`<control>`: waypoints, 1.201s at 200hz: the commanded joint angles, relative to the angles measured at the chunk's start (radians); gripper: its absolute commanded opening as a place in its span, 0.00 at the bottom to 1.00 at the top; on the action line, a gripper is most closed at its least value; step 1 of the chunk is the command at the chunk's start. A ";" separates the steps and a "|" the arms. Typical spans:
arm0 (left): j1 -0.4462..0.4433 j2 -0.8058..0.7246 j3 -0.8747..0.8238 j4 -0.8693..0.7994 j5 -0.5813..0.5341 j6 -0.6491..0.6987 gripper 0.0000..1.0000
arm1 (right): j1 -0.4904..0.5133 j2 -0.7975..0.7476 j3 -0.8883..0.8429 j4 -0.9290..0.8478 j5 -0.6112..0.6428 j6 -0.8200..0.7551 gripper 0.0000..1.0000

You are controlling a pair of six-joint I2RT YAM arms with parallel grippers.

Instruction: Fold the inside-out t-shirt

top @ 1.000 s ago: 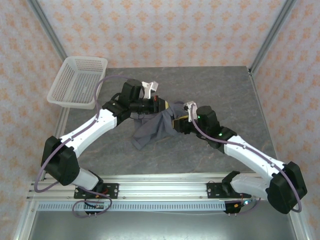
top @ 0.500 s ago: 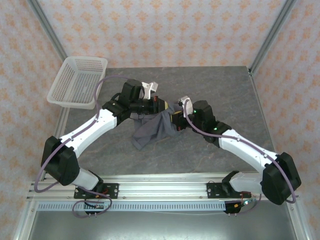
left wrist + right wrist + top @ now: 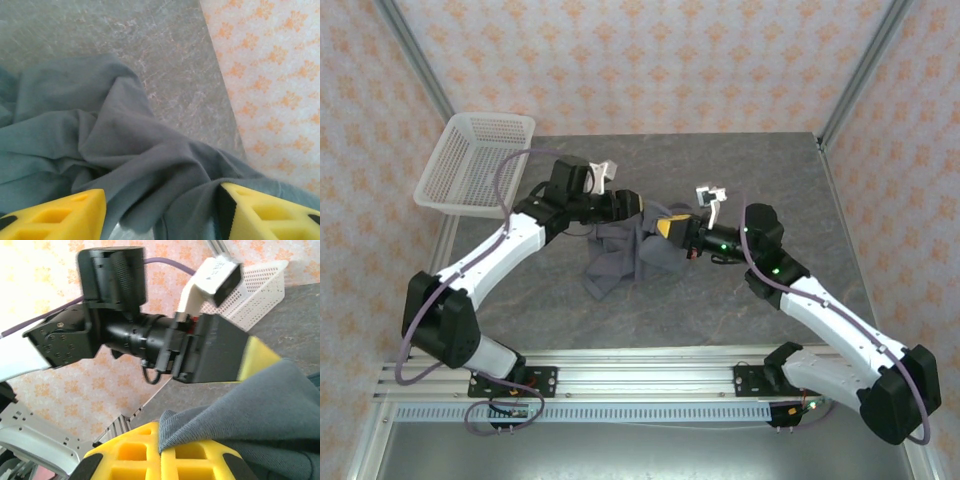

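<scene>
Loose folds of the t-shirt are bunched between my left gripper's open fingers. My left gripper will pinch the t-shirt's raised edge (image 3: 200, 426) next to my right gripper.
The inside-out t-shirt (image 3: 620, 258) is a crumpled dark slate-grey heap at the table's middle. My right gripper (image 3: 669, 228) is shut on a raised edge of the shirt (image 3: 260, 410), and the cloth comes out between its yellow pads (image 3: 135, 460). My left gripper (image 3: 638, 206) hovers just left of it, facing it, open. Grey folds (image 3: 130, 150) lie between and under its two yellow fingertips (image 3: 55, 215) without being pinched. In the right wrist view the left gripper (image 3: 257, 359) sits close above the held cloth.
A white mesh basket (image 3: 475, 165) stands at the table's far left corner, also seen behind the left arm (image 3: 260, 287). Bare grey tabletop (image 3: 760, 170) lies around the shirt. Patterned walls close off the back and sides.
The right gripper closed on the shirt's edge and lifted it. The left gripper then opened, let go of the cloth and drew slightly back to the left.
</scene>
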 commanded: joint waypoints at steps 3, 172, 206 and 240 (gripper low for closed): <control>0.007 -0.173 -0.020 -0.080 -0.116 0.080 0.64 | -0.023 0.006 -0.025 0.085 -0.042 0.030 0.00; -0.318 -0.078 -0.028 -0.029 -0.243 0.746 0.67 | -0.036 0.020 0.025 0.038 -0.085 0.017 0.00; -0.322 -0.053 -0.034 0.017 -0.327 0.708 0.73 | -0.036 0.027 0.033 0.036 -0.088 0.018 0.00; -0.322 -0.072 -0.030 0.062 -0.446 0.654 0.38 | -0.038 0.019 0.032 0.004 -0.072 0.001 0.00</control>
